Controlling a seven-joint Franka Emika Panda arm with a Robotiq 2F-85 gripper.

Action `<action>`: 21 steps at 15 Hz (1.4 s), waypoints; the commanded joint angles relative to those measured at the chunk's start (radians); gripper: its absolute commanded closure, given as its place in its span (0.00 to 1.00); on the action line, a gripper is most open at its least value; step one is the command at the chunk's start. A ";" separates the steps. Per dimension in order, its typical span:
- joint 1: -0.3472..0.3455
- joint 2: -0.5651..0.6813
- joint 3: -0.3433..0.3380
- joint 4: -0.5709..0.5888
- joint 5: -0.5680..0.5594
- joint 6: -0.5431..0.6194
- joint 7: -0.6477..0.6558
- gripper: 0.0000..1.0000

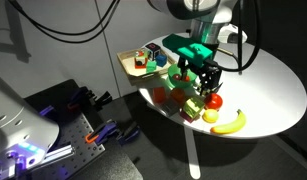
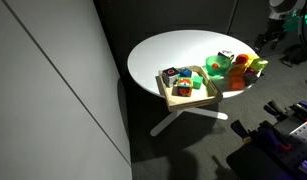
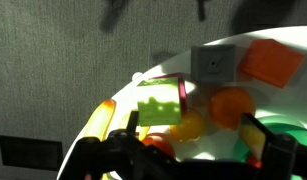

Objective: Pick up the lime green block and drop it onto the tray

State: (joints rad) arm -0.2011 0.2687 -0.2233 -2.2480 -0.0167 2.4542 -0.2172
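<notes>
I should move my gripper to the lime green block next and close it on its opposite sides (image 1: pixel 193 106) (image 3: pixel 159 104), facing the banana and the orange fruit.
The lime green block (image 3: pixel 158 103) lies on a dark red block among fruit, seen close in the wrist view just beyond my left finger. In an exterior view it (image 1: pixel 194 108) sits near the table's front edge. My gripper (image 3: pixel 193 140) is open and empty, hovering just above the cluster, with the block up and to the left of the gap between the fingers. In an exterior view the gripper (image 1: pixel 208 78) hangs over the block and a red fruit. The tan wooden tray (image 1: pixel 128 62) stands at the table's far side with several small blocks in it; it also shows in the other exterior view (image 2: pixel 183 101).
Around the block are a yellow fruit (image 3: pixel 188 125), an orange fruit (image 3: pixel 231 105), a banana (image 1: pixel 230 122), a grey cube (image 3: pixel 213 62) and an orange block (image 3: pixel 273 62). A green bowl (image 2: pixel 215 65) stands beside the tray. The table edge is close.
</notes>
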 commanded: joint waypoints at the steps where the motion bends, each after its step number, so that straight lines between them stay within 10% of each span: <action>1: -0.026 0.056 0.013 0.027 -0.004 0.055 0.006 0.00; 21: -0.097 0.221 0.055 0.123 0.014 0.121 -0.025 0.00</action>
State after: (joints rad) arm -0.2693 0.4661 -0.1935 -2.1550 -0.0165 2.5710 -0.2196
